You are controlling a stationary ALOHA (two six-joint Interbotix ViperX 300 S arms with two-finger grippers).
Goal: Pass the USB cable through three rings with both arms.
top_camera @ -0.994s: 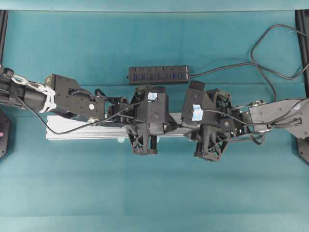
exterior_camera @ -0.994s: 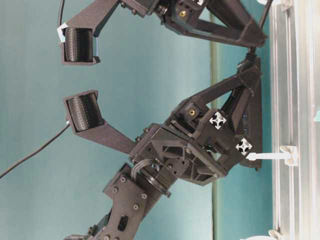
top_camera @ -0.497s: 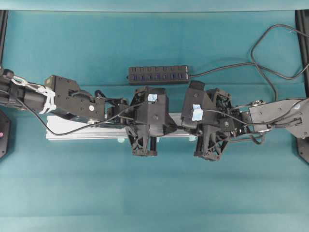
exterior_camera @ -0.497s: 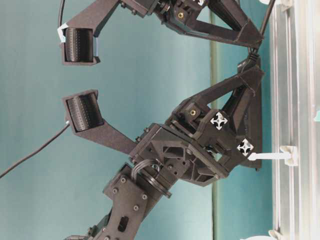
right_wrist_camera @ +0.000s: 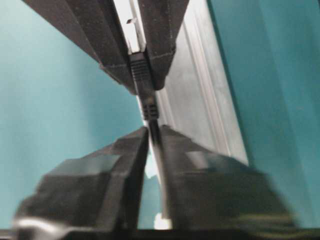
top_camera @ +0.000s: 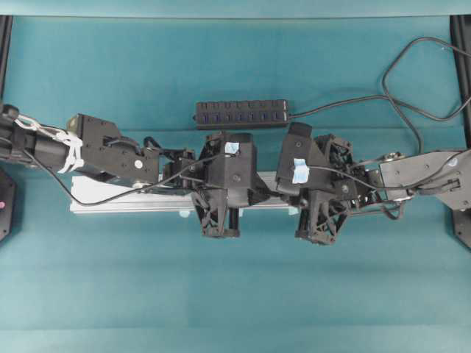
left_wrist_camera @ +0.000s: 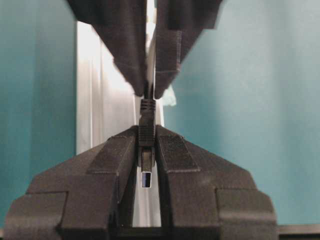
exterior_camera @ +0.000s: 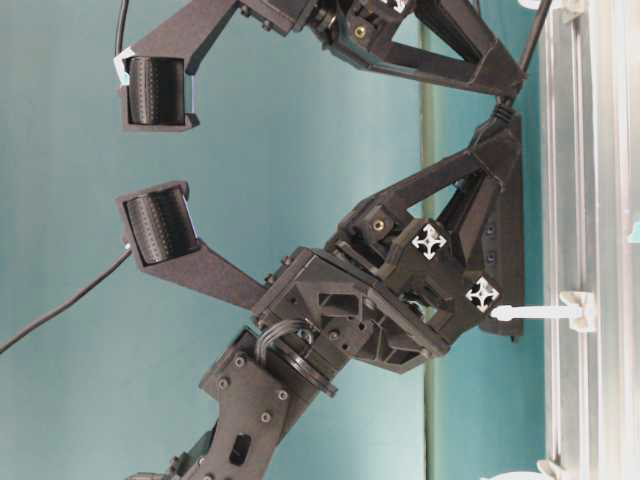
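Note:
The left gripper is clamped on the plug's black body, so the robot's right gripper should take the cable (right_wrist_camera: 154, 130) close behind the plug before the plug enters the whitish ring.
The USB cable's black plug (left_wrist_camera: 146, 131) is clamped in my left gripper (left_wrist_camera: 146, 137), and its silver tip (left_wrist_camera: 146, 179) points back at the wrist camera. Just beyond it, my right gripper (left_wrist_camera: 149, 92) brackets the thin cable. In the right wrist view the cable (right_wrist_camera: 155, 150) runs between my right gripper's (right_wrist_camera: 152, 135) blurred jaws, with a narrow teal gap on its left side. My left gripper (right_wrist_camera: 142, 75) holds the plug ahead. Both grippers meet above the silver rail (top_camera: 125, 200). Three whitish pieces stick out from the rail.
A long black multi-port hub bar (top_camera: 241, 112) lies behind the rail, with its cable looping off to the right (top_camera: 412, 110). Teal cloth (top_camera: 235, 294) covers the table in front of the arms.
My right gripper's jaws have closed slightly around the cable. In the table-level view the lower arm has shifted a little to the left. My left gripper keeps its hold on the plug.

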